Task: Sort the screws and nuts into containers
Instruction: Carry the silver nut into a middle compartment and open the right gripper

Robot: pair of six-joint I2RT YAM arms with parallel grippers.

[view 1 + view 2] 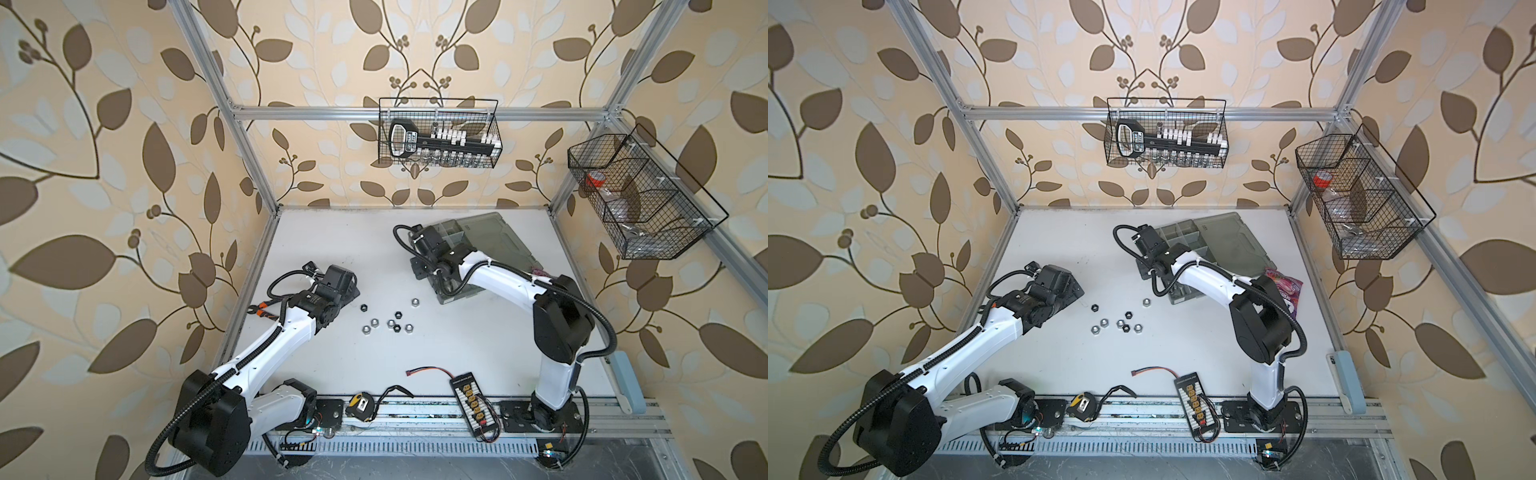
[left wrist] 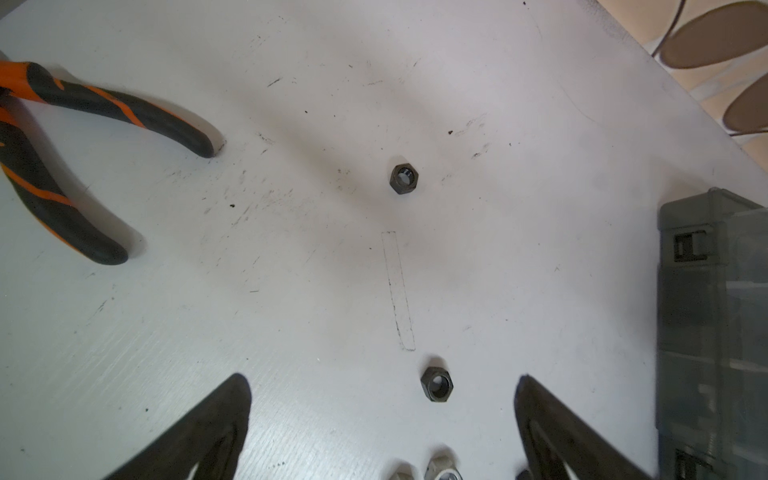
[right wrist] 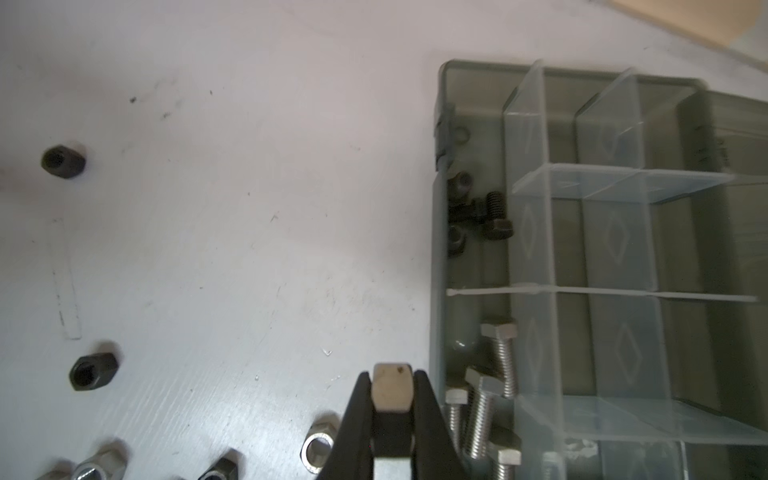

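Observation:
I will release the silver nut with my right gripper in the middle compartment at the case's near end (image 1: 460, 285) (image 3: 622, 464), next to the silver screws.
Several silver and black nuts (image 1: 388, 322) lie scattered mid-table in both top views. The grey organizer case (image 1: 490, 241) stands open at the back right; the right arm hides part of its containers (image 3: 615, 232). My right gripper (image 3: 392, 388) is shut on a silver nut (image 3: 392, 392), just beside the case's near wall. Silver screws (image 3: 482, 411) lie in one compartment, black screws (image 3: 496, 216) in the one beside it. My left gripper (image 2: 382, 392) is open low over the table, and a black nut (image 2: 436, 384) lies between its fingers. Another black nut (image 2: 404, 178) lies farther out.
Orange-black pliers (image 1: 259, 311) lie by the left arm. A tape measure (image 1: 360, 402), a connector board (image 1: 471, 397) and a red-black cable (image 1: 428, 370) sit along the front edge. A pink packet (image 1: 1285, 286) lies behind the right arm. Wire baskets (image 1: 440, 133) hang on the frame.

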